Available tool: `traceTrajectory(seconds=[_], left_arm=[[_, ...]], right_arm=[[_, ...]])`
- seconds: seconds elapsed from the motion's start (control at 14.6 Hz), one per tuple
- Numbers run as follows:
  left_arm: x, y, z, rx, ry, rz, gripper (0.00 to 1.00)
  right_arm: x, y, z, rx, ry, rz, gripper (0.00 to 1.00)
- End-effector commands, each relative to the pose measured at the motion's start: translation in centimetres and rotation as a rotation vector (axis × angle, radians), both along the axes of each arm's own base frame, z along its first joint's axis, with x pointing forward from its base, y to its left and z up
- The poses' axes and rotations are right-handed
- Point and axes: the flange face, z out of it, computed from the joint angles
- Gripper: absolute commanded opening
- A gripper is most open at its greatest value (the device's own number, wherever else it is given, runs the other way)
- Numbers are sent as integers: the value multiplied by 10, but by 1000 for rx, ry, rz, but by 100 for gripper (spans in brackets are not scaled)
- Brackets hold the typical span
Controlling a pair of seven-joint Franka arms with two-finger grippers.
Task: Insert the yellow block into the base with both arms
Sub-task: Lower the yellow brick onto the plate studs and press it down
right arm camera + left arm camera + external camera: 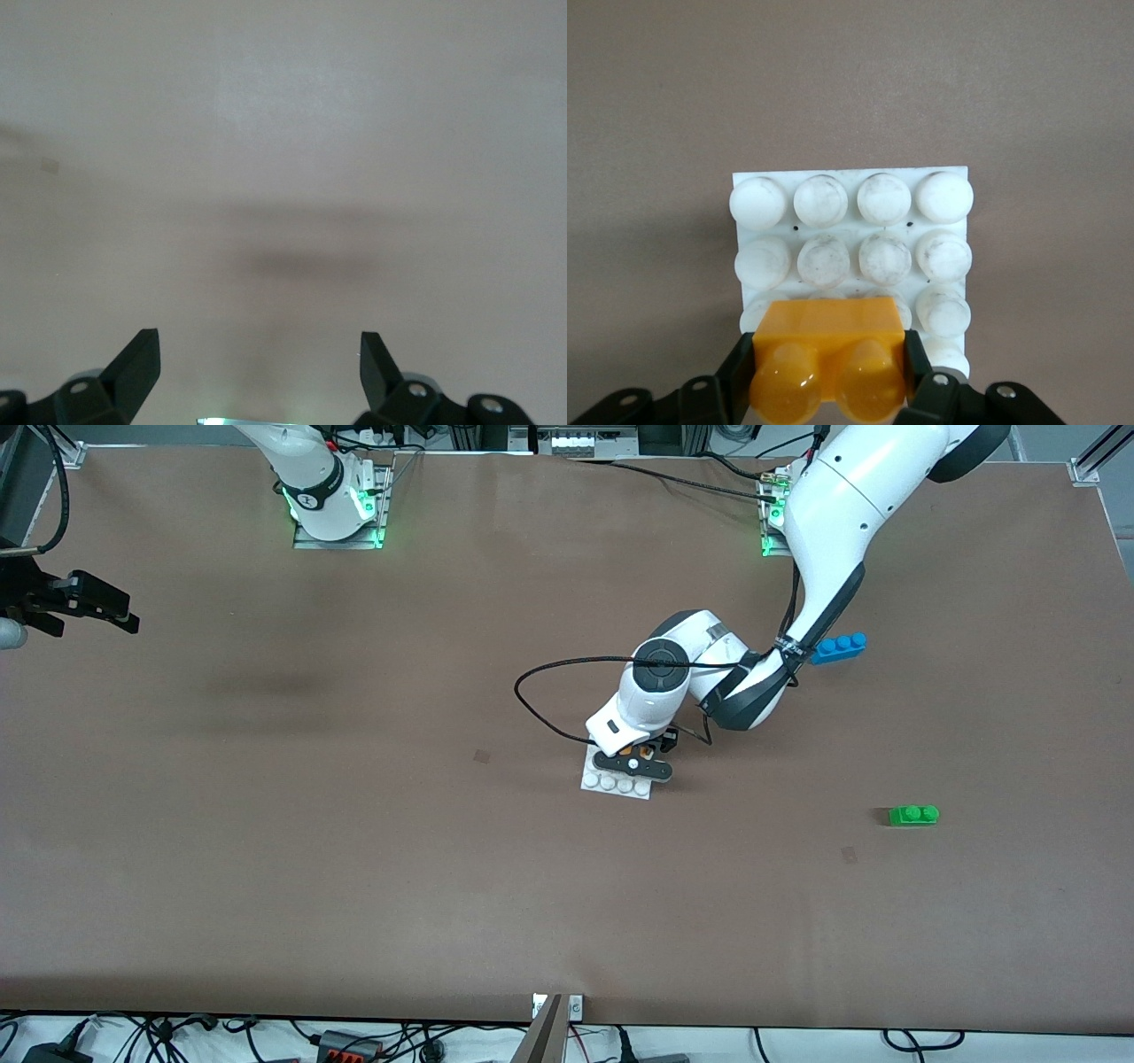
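Next, I release the yellow block from my left gripper on the middle studs of the white base [627, 749] [855, 310], toward the base's near edge.
The yellow block [828, 350] is clamped between the black fingers of my left gripper [830, 365], studs toward the wrist camera. It is over the studded rows at one edge of the white base [851, 228]; I cannot tell whether it touches the studs. In the front view the left gripper [633, 763] hangs over the base [611, 785] near the table's middle, with only slivers of the yellow block [626, 751] showing. My right gripper [113, 609] waits open over bare table at the right arm's end. Nothing is between the right gripper [260, 350] fingers.
A blue brick [840, 646] lies beside the left arm's forearm, farther from the front camera than the base. A green brick [913, 815] lies toward the left arm's end of the table. A black cable [540, 691] loops beside the left wrist.
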Motion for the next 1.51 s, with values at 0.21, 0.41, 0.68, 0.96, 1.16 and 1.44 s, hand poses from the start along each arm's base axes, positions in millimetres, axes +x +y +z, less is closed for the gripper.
traceTrajectory(seconds=[0.21, 0.41, 0.68, 0.96, 1.16, 1.44], left_arm=[[-21, -2, -45, 23, 59, -13, 51], [-17, -2, -41, 17, 51, -8, 51], [-15, -2, -42, 6, 49, -2, 47], [-9, -4, -36, -6, 39, 10, 47], [4, -6, -22, -25, 15, 36, 46], [9, -8, -17, -41, 21, 70, 46]], right_arm=[[0, 2, 5, -2, 1, -2, 100], [0, 2, 5, -2, 1, -2, 100], [0, 2, 4, -2, 4, -2, 100], [0, 2, 4, -2, 4, -2, 100], [0, 2, 4, -2, 4, -2, 100], [0, 2, 4, -2, 4, -2, 100]])
